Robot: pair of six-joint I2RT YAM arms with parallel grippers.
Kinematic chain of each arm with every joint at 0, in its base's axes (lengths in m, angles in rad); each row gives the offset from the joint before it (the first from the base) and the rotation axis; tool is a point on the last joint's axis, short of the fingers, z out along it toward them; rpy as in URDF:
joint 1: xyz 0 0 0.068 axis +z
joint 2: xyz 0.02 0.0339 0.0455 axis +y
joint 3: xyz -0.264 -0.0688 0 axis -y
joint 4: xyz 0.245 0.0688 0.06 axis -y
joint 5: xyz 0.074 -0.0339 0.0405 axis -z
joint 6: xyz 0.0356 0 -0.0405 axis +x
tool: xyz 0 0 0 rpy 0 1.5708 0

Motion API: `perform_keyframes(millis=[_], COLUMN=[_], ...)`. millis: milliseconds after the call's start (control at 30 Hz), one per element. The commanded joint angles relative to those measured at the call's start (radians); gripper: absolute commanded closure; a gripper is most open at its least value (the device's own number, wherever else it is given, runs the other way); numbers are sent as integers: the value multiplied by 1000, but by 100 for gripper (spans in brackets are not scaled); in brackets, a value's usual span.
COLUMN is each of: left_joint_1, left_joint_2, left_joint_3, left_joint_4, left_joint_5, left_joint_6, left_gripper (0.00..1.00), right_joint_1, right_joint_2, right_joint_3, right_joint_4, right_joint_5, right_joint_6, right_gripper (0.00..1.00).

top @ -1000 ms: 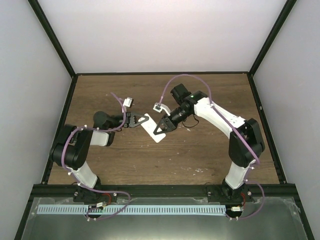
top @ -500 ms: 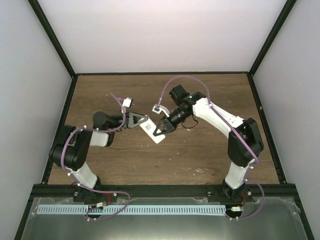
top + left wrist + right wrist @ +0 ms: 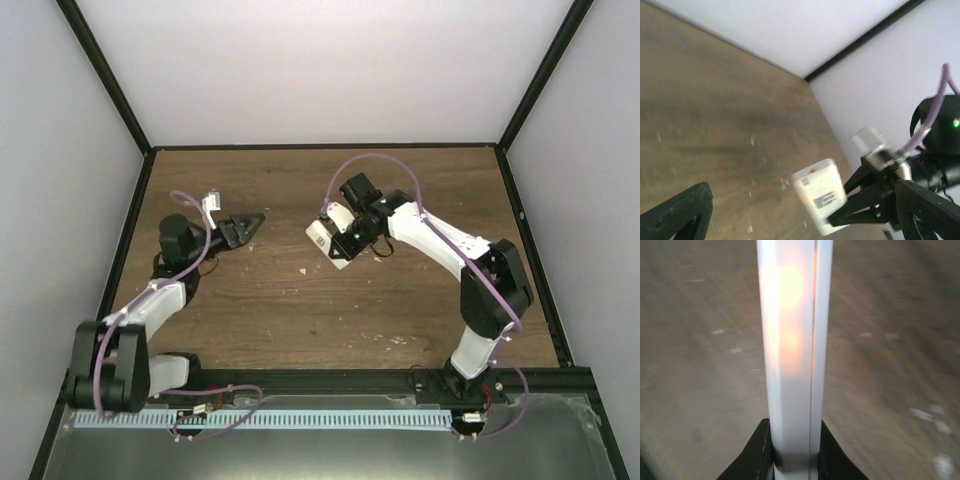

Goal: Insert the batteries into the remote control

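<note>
Next, I release the white remote control from my right gripper on the wood (image 3: 315,264) beside the pale speck near the table's middle.
The white remote control (image 3: 326,243) hangs above the middle of the wooden table, with my right gripper (image 3: 350,238) shut on one end of it. From the right wrist I see the remote (image 3: 792,340) edge-on, reaching straight out of my right gripper (image 3: 792,456), whose black pads press both its sides. My left gripper (image 3: 243,227) stands open at the left, well apart from the remote and holding nothing. Its wrist camera shows the remote's (image 3: 819,199) labelled back between its own wide-spread fingers (image 3: 682,212). The batteries are out of view.
White walls and black frame posts (image 3: 110,90) close in the brown table (image 3: 300,320) on three sides. Purple cables loop over both arms. A few pale specks (image 3: 305,268) lie on the wood below the remote.
My left gripper opened, let go of the remote and swung back to the left. My right gripper kept hold of the remote and tilted it a little, its broad back still facing up.
</note>
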Motion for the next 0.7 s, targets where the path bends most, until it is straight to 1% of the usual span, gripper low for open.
perform_keyframes(millis=[0, 67, 100, 200, 333, 500, 667], left_joint_1=[-31, -38, -43, -76, -96, -102, -103], left_joint_2=[-170, -200, -211, -228, -228, -232, -253], left_joint_3=[134, 173, 191, 236, 277, 313, 305], left_joint_4=[-556, -653, -677, -769, -843, -949, -966], left_joint_5=[-298, -359, -367, -452, -510, -622, -655], left_joint_6=[295, 299, 302, 317, 327, 311, 298], left_gripper=[0, 0, 0, 0, 0, 0, 0], right_joint_1=[8, 21, 38, 85, 162, 250, 307], right_joint_2=[-22, 3, 22, 96, 190, 268, 297], right_joint_3=[-5, 4, 10, 36, 68, 108, 101], right_joint_4=[109, 119, 121, 116, 130, 133, 158], right_joint_5=[462, 599, 687, 816, 869, 951, 1008], right_joint_6=[116, 137, 145, 139, 110, 114, 96], right_gripper=[99, 99, 99, 99, 99, 99, 99])
